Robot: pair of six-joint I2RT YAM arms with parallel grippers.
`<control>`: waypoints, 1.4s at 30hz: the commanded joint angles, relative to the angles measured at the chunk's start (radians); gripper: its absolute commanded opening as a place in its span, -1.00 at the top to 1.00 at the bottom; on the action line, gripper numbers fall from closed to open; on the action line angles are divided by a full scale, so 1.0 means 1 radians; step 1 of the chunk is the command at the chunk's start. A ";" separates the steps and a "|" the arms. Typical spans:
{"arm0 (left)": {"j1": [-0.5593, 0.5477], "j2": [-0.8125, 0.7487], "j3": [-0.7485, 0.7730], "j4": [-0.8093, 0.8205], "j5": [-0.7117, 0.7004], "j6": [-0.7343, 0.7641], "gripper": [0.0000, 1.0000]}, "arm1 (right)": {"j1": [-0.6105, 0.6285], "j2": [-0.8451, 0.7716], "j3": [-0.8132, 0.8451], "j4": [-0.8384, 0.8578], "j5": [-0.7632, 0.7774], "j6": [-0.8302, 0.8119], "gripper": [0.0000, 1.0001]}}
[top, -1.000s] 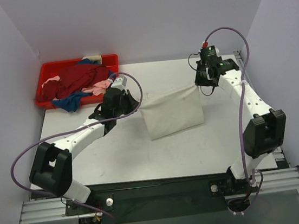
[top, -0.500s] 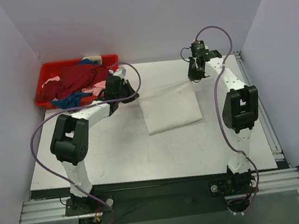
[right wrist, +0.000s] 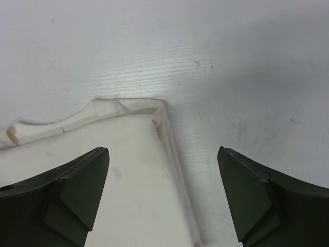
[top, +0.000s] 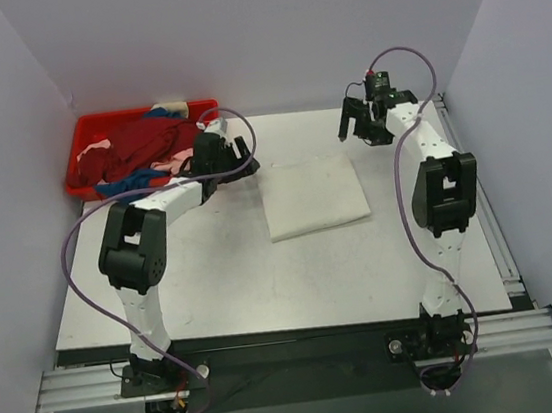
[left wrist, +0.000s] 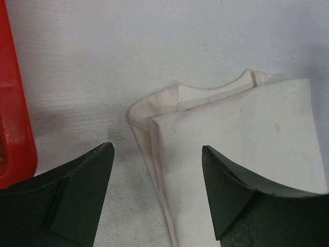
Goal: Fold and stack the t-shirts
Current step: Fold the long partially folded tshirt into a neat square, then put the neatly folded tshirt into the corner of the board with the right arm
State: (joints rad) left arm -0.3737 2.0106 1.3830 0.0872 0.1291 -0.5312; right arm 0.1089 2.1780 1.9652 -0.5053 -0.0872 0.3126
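The robot's right gripper will next grab the cream-white t-shirt's side edge (top: 356, 176) (right wrist: 181, 196) farthest from the red tray, a little nearer the arm bases than its far corner.
The cream-white t-shirt (top: 313, 195) lies folded into a flat rectangle on the table's middle. Its far left corner (left wrist: 236, 134) shows in the left wrist view, its far right corner (right wrist: 103, 170) in the right wrist view. My left gripper (top: 246, 156) (left wrist: 157, 175) hovers open above the left corner, holding nothing. Over the right corner my right gripper (top: 350, 120) (right wrist: 163, 177) is open too, with nothing between its fingers. Dark red (top: 142, 142), blue (top: 125, 188) and pale pink (top: 186, 159) t-shirts lie crumpled in the red tray (top: 77, 151).
The red plastic tray (left wrist: 13, 118) stands at the table's far left corner, close to my left gripper. Purple cables loop from both arms. The white table (top: 224, 273) ends at a metal rail near the arm bases.
Both grippers have let go of the cream-white t-shirt and opened. The shirt, held up stretched between them before, now lies flat and folded on the table.
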 commanded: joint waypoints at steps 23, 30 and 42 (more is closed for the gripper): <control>-0.057 -0.096 -0.263 0.220 0.106 -0.036 -0.59 | -0.184 -0.202 -0.580 0.290 -0.525 -0.001 -0.82; -0.057 -0.024 -0.204 0.183 0.103 -0.036 -0.48 | -0.196 -0.116 -0.542 0.289 -0.575 0.020 -0.82; -0.054 0.042 -0.130 0.063 0.052 -0.019 0.27 | -0.169 -0.055 -0.500 0.248 -0.625 0.013 -0.74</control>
State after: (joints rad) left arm -0.4297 2.0380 1.2076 0.1787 0.2031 -0.5644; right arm -0.0818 2.0895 1.4361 -0.1986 -0.6914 0.3393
